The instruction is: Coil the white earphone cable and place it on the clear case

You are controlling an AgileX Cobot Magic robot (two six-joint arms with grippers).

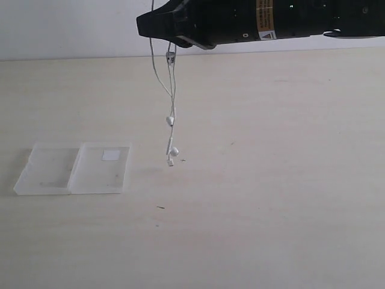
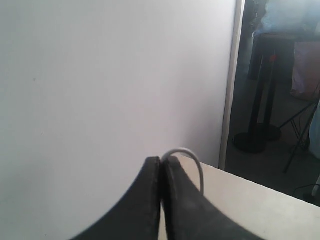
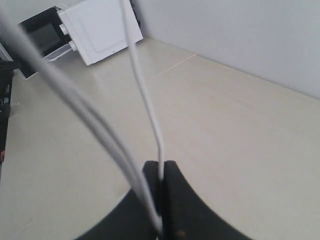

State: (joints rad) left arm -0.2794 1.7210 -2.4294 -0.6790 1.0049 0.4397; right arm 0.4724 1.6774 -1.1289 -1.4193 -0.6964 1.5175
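Next, my right gripper opens and takes the parts of the cable together (image 3: 143,90) at its fingers, because loose parts of the cable run past beside those fingers.
The white earphone cable (image 1: 172,102) hangs in several strands from my right gripper (image 1: 142,25), which reaches in from the right, high above the table. Its two earbuds (image 1: 172,152) dangle just above the tabletop. The right wrist view shows the right gripper (image 3: 160,164) shut on one strand of the cable (image 3: 142,90), with two more strands running past beside the jaws. My left gripper (image 2: 161,159) is shut on a small loop of cable (image 2: 197,162); it is outside the exterior view. The clear case (image 1: 54,171) lies open and flat at the left, its white label (image 1: 110,155) on the right half.
The pale table (image 1: 271,180) reaches to a white wall at the back. A white box (image 3: 100,30) and a dark device (image 3: 40,35) sit at a far corner of the table. A black stand (image 2: 260,100) is beyond the table's edge.
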